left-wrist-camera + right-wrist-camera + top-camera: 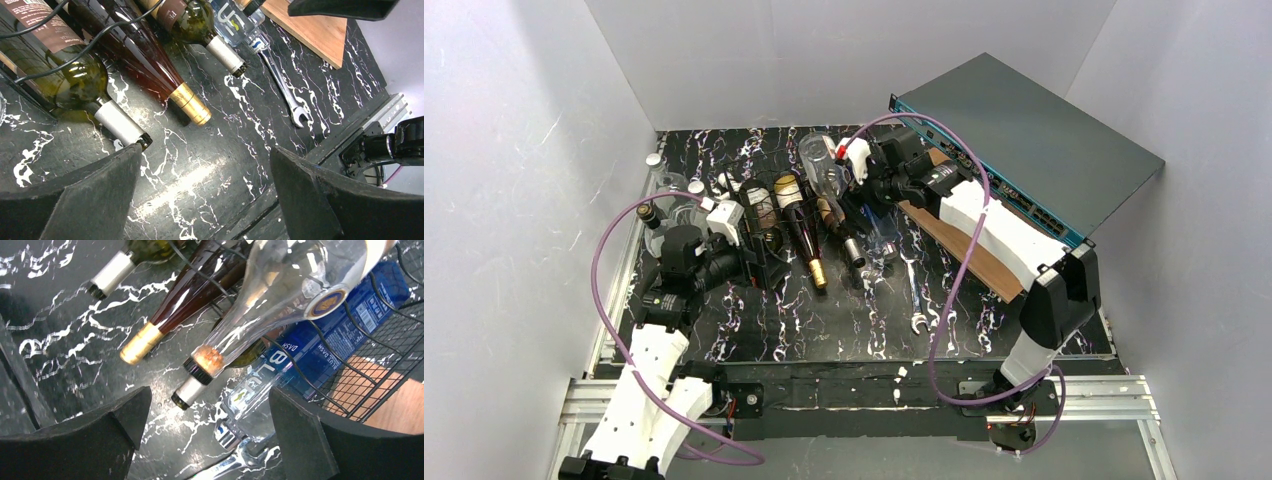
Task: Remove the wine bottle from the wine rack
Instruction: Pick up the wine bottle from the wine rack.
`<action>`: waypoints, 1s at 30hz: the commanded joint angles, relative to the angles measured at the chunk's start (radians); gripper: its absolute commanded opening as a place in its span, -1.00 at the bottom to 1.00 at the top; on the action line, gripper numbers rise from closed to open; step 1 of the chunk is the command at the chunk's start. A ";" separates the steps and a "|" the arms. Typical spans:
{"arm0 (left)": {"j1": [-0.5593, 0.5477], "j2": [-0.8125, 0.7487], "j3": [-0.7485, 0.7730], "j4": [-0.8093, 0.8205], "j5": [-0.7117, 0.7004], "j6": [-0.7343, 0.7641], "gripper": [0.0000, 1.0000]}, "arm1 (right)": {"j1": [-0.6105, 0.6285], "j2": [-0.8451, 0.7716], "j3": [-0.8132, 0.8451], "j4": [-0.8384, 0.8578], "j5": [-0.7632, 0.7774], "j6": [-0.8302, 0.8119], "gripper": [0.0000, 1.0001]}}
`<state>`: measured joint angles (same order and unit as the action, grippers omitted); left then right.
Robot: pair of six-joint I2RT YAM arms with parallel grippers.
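Note:
I will next move my right gripper to the corked clear bottle on top of the wine rack and close it on the bottle's neck [834,199] [237,334].
The black wire wine rack [762,218] stands left of centre with several bottles lying in it, necks toward me. In the left wrist view a green bottle with a silver-capped neck [75,80], an amber bottle with gold foil [155,70] and another green bottle [200,25] lie under the rack's wires [95,37]. My left gripper [205,185] is open and empty, low over the mat just in front of the first green bottle's mouth. My right gripper [210,440] is open and empty, above a corked clear bottle [280,285] and a blue-labelled clear bottle [300,355].
A wrench [914,292] lies on the black marbled mat [824,320] beside a wooden board [959,245]. A flat grey box with a teal edge [1034,135] stands at the back right. Clear jars [669,190] stand at the back left. White walls enclose the table.

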<state>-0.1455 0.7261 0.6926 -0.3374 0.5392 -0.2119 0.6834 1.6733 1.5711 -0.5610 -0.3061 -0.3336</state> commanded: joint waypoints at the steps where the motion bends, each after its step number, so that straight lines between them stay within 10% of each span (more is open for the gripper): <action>1: -0.002 -0.003 -0.008 0.005 -0.025 0.029 0.97 | 0.017 0.023 0.060 0.102 0.094 0.189 0.92; 30: -0.002 0.038 -0.007 0.003 -0.021 0.038 0.97 | 0.110 0.145 -0.007 0.356 0.520 0.444 0.41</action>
<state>-0.1459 0.7643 0.6926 -0.3367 0.5182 -0.1902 0.7822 1.7966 1.5593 -0.2802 0.1467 0.0799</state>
